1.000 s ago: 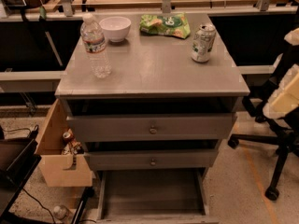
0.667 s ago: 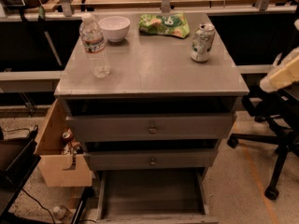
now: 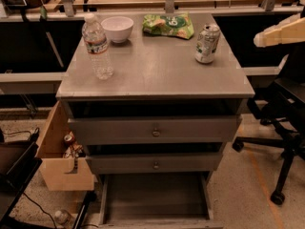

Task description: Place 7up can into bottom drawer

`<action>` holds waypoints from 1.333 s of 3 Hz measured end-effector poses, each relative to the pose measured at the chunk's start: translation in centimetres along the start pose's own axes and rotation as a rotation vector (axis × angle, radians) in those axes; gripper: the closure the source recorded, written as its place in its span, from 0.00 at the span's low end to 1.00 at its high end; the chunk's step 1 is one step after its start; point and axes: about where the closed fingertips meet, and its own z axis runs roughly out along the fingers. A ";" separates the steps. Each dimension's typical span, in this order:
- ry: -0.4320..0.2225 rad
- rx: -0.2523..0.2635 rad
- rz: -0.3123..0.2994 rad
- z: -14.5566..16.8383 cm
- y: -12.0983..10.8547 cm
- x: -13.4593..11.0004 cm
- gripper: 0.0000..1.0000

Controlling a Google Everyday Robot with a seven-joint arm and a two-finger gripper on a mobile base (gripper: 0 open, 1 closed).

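Note:
I should next move my gripper to the 7up can's upper half (image 3: pixel 208 35) and close it there, so the lower part of the can stays free below my fingers.
The 7up can (image 3: pixel 207 43), white-silver with green markings, stands upright on the grey cabinet top (image 3: pixel 157 73) near its back right corner. The bottom drawer (image 3: pixel 155 197) is pulled open at floor level, a shallow grey tray with nothing in it. My gripper (image 3: pixel 259 39) is at the right edge of the view, a cream-coloured arm end pointing left toward the can, about a hand's width to the right of it and at the height of its top. It does not touch the can.
A clear water bottle (image 3: pixel 96 46), a white bowl (image 3: pixel 117 28) and a green chip bag (image 3: pixel 168 25) stand on the cabinet top. A light wooden box (image 3: pixel 59 156) holding a reddish can (image 3: pixel 70 139) stands on the floor at the left. An office chair (image 3: pixel 286 128) is at the right.
My arm has risen at the right edge and now points left toward the can, closer to it. The can and the other things have not moved.

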 end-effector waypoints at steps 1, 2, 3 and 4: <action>0.001 -0.001 -0.001 0.0 0.1 0.0 0.00; -0.057 -0.029 0.053 3.0 0.8 0.6 0.00; -0.152 -0.071 0.141 8.0 0.9 1.2 0.00; -0.214 -0.095 0.178 12.8 0.9 2.1 0.00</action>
